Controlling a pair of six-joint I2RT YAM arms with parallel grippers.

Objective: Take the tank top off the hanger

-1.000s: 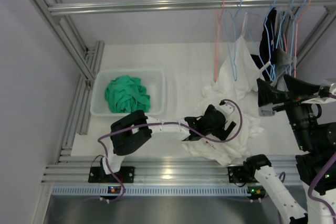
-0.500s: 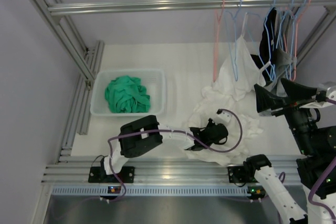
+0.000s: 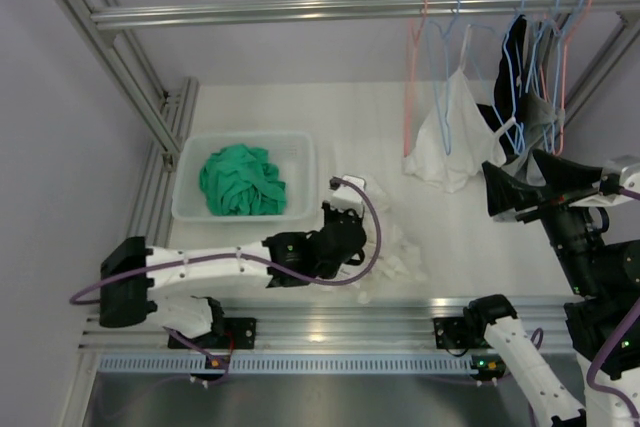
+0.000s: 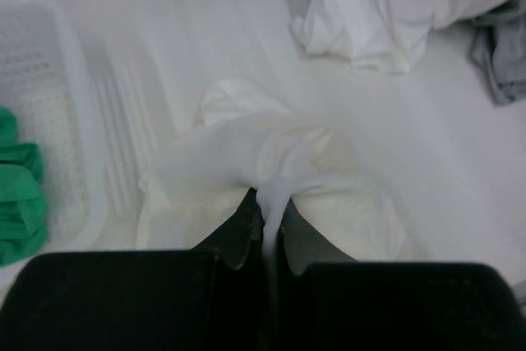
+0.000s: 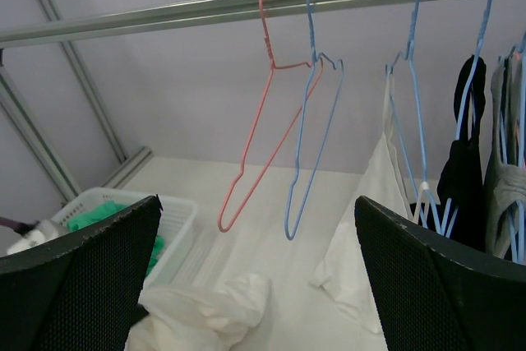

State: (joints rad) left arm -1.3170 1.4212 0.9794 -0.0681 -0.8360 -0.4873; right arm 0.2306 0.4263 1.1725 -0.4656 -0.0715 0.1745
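Note:
The robot's left gripper should release the white tank top on the green cloth in the white basket [image 3: 243,178].
A crumpled white tank top [image 3: 392,250] lies on the white table to the right of the basket, off any hanger. My left gripper [image 3: 360,245] is shut on a fold of it; in the left wrist view the black fingers [image 4: 238,232] pinch a strip of the cloth [image 4: 246,150]. Two bare hangers, one pink [image 5: 263,113] and one blue [image 5: 316,121], hang on the rail. My right gripper [image 3: 515,177] is held up at the right, open and empty [image 5: 259,285], apart from the clothes.
A second white garment [image 3: 448,142] still hangs from a hanger on the rail [image 3: 300,12], with black [image 5: 464,162] and grey clothes on blue hangers further right. A white basket [image 3: 300,172] holding green cloth [image 3: 240,179] stands at the left.
The left gripper shut on the white tank top and lifted it up and left toward the basket, away from the hanging garment. The right arm barely moved.

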